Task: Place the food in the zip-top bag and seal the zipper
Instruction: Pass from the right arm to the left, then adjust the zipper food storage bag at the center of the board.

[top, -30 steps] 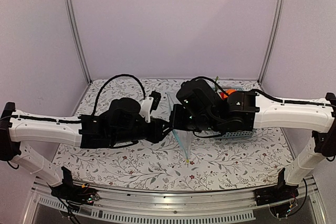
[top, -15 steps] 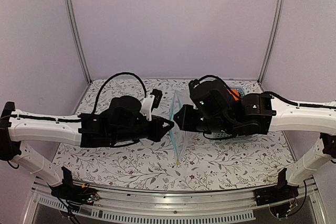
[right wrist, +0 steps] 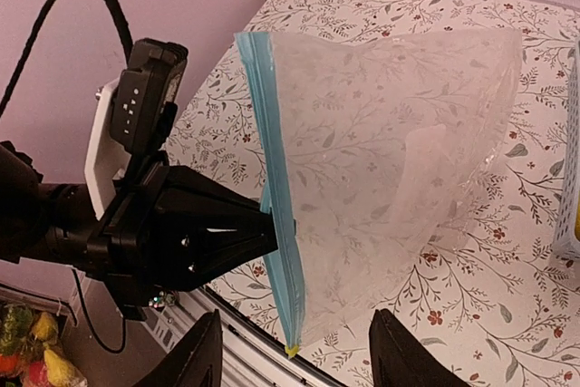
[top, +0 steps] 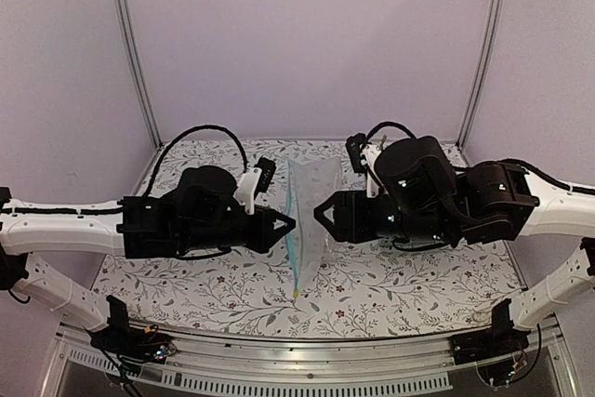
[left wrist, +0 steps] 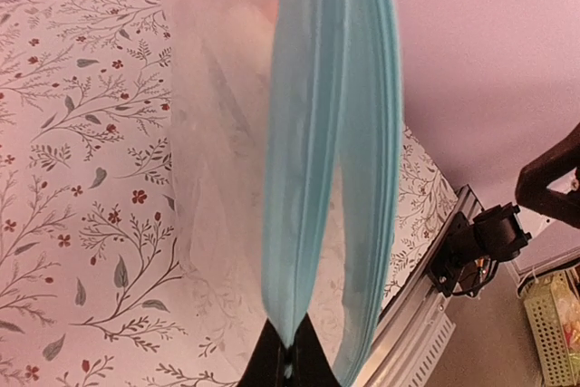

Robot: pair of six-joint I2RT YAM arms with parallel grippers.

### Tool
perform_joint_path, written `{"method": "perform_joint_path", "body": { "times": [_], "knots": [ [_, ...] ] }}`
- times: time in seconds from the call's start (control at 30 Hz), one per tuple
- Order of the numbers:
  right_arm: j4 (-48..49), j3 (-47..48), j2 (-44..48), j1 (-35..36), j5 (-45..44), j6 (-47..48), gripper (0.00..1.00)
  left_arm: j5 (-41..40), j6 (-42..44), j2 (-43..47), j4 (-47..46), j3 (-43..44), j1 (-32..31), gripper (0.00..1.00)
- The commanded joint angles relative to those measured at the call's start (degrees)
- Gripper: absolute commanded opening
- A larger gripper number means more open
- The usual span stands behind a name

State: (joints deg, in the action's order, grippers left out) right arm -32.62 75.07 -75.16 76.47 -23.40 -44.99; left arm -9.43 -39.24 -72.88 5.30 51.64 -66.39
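The bag's free edge (right wrist: 287, 283) hangs close beside the edge in the left gripper, so the robot's right gripper will pinch the free edge and pull the bag's opening wide first.
The clear zip-top bag (top: 311, 194) is held off the table, with its light blue zipper (top: 295, 241) toward the left arm. My left gripper (top: 290, 222) is shut on one lip of that zipper about halfway along. Up close, its black tips (left wrist: 290, 355) pinch the strip (left wrist: 299, 178), while the other lip (left wrist: 373, 169) hangs free beside it, so the mouth gapes. My right gripper (top: 322, 212) stands open just right of the bag, touching nothing. From its wrist view, the bag (right wrist: 390, 133) and zipper (right wrist: 272, 206) hang ahead of its spread fingers (right wrist: 204, 355). The food is hidden behind the right arm.
A light blue basket edge (right wrist: 571, 178) shows at the right on the flowered table (top: 214, 295). A yellow tab (right wrist: 292, 349) ends the zipper near the table's metal front rail (top: 307, 346). Purple walls close in the back and both sides.
My right gripper has opened, let go of the bag and drawn back to the right. The left gripper has shut on the zipper and pulled left, and the bag now stands spread between the arms.
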Motion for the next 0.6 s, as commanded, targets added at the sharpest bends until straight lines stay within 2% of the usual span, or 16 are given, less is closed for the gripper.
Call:
{"method": "perform_joint_path", "body": {
  "times": [0.0, 0.27, 0.57],
  "knots": [
    [-6.3, 3.1, -5.5, 2.2, -1.3, 4.1, 0.56, 2.0, 0.3, 0.2, 3.6, 1.9, -0.7, 0.00],
    [-7.6, 6.6, -13.5, 2.5, -1.5, 4.5, 0.57, 3.3, -0.1, 0.8, 4.3, 1.6, -1.1, 0.00],
    [-7.9, 8.1, -17.5, 2.5, -4.0, 4.3, 0.48, 3.4, -0.2, 0.6, 4.7, 2.2, -1.2, 0.00]
  ]
}}
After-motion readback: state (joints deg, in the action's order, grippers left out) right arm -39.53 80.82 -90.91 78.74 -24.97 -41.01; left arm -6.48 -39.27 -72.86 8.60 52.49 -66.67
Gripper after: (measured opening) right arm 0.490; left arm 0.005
